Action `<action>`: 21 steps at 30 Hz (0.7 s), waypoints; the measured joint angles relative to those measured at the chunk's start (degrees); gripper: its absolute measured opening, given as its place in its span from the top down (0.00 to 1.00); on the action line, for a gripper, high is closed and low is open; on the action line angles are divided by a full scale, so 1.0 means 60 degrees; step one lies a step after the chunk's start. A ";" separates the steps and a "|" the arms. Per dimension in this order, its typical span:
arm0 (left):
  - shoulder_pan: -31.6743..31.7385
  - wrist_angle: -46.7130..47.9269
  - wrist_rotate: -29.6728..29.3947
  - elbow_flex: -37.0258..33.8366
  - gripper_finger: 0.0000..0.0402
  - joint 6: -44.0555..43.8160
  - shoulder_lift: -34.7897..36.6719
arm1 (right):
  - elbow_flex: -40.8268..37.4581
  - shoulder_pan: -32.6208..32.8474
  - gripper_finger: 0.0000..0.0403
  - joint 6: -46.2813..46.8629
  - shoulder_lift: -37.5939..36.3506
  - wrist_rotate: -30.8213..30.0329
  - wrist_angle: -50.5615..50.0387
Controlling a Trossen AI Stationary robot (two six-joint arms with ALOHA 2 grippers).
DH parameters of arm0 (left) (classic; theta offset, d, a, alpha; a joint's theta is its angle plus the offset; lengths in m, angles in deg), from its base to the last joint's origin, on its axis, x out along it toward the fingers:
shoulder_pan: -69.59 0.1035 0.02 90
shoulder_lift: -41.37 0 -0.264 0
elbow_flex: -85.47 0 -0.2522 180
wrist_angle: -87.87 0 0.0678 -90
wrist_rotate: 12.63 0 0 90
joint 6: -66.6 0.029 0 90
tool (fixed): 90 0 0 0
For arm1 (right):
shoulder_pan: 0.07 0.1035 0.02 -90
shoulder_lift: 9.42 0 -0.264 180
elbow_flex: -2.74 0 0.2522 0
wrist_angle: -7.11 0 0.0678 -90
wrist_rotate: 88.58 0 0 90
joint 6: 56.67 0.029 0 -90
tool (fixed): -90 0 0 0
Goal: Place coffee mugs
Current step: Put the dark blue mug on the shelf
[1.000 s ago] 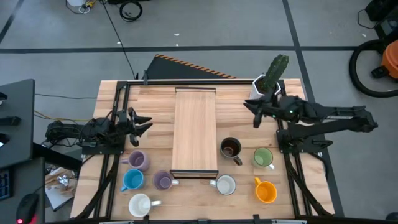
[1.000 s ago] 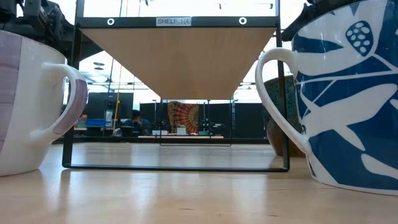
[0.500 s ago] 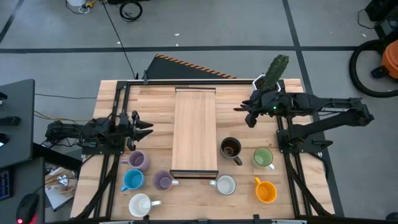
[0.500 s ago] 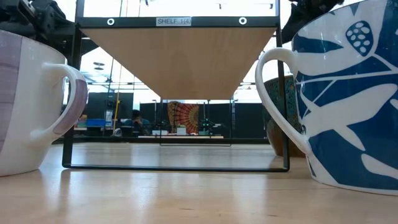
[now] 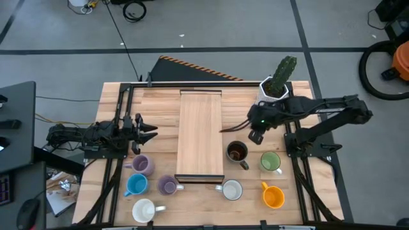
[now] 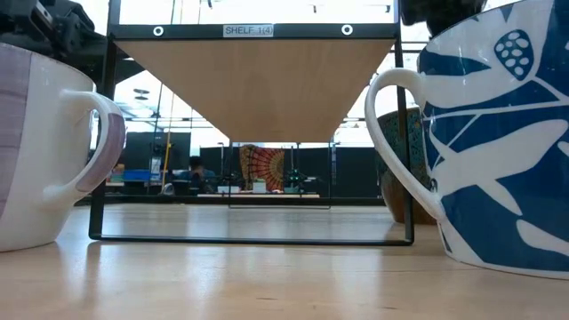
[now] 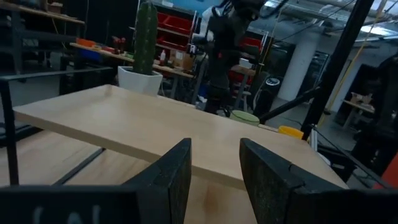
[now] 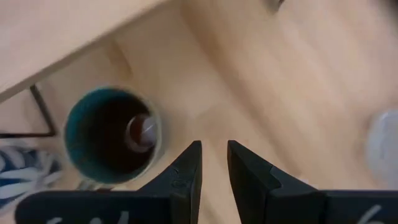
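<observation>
The dark brown mug's handle (image 5: 245, 165) (image 8: 92, 185), on its side toward the green mug and the white mug, should be gripped next by my right gripper, which will go there and close.
Eight mugs stand upright on the table's near part in the high view: purple (image 5: 140, 165), blue (image 5: 135, 185), purple (image 5: 167, 185) and white (image 5: 144, 209) left of the shelf, dark brown (image 5: 237, 152), green (image 5: 270, 161), white (image 5: 231, 190) and orange (image 5: 273, 196) to its right. My right gripper (image 5: 254, 133) hangs just beyond the dark brown mug (image 8: 115, 137), pointing down, its fingers (image 8: 214, 155) a narrow gap apart and holding nothing. My left gripper (image 5: 146, 128) waits open at the table's left, level, facing the shelf (image 7: 214, 162).
A raised wooden shelf (image 5: 201, 134) on a black frame (image 6: 253, 238) runs down the table's middle. A white pot with a cactus (image 5: 275, 83) stands at the far right corner. Mugs stand between the shelf and the right arm's base (image 5: 307, 144).
My right gripper has swung from beside the cactus pot toward the table's near left, come down over the spot by the dark brown mug, and tipped to point downward. No mug has moved.
</observation>
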 joint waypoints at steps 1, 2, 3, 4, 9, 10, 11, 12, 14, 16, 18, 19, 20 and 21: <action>0.0000 -0.0024 -0.0051 0.0000 0.65 0.0102 0.0000 | 0.0000 0.0119 0.80 0.0408 0.0134 0.0173 -0.0088; 0.0000 -0.0065 -0.0152 0.0000 0.65 0.0218 0.0000 | 0.0000 0.0275 0.80 0.0742 0.0277 0.0313 -0.0171; -0.0004 -0.0126 -0.0265 0.0000 0.65 0.0354 0.0000 | 0.0000 0.0442 0.80 0.1039 0.0423 0.0468 -0.0305; 0.0000 -0.0199 -0.0417 0.0000 0.65 0.0481 0.0000 | 0.0000 0.0625 0.80 0.1362 0.0548 0.0607 -0.0443; 0.0000 -0.0579 -0.0989 0.0000 0.65 0.1158 0.0000 | 0.0000 0.1541 0.80 0.3048 0.0822 0.0874 -0.0738; 0.0000 -0.0614 -0.1039 0.0004 0.65 0.1269 0.0000 | 0.0000 0.1718 0.79 0.3399 0.0835 0.0905 -0.0698; 0.0000 -0.0634 -0.1068 0.0004 0.65 0.1376 0.0000 | 0.0000 0.1896 0.79 0.3767 0.0868 0.0921 -0.0683; 0.0000 -0.0687 -0.1067 0.0004 0.65 0.1466 0.0000 | 0.0004 0.2049 0.78 0.4116 0.0917 0.1005 -0.0693; 0.0000 -0.0770 -0.1073 0.0004 0.65 0.1681 0.0000 | 0.0004 0.2363 0.77 0.4728 0.1150 0.1259 -0.0690; 0.0000 -0.0819 -0.1100 0.0004 0.65 0.1851 0.0000 | 0.0004 0.2653 0.75 0.5239 0.1421 0.1586 -0.0600; 0.0000 -0.0891 -0.1144 0.0004 0.65 0.1910 0.0000 | 0.0187 0.2903 0.74 0.5495 0.1799 0.1837 -0.0576; 0.0000 -0.0903 -0.1174 0.0004 0.65 0.1917 0.0000 | 0.0378 0.2998 0.73 0.5524 0.2019 0.1844 -0.0647; 0.0000 -0.0889 -0.1212 0.0004 0.65 0.1917 0.0000 | 0.0615 0.3076 0.73 0.5521 0.2207 0.1809 -0.0835; 0.0000 -0.0863 -0.1251 0.0004 0.65 0.1922 0.0000 | 0.0882 0.3121 0.73 0.5466 0.2394 0.1711 -0.1147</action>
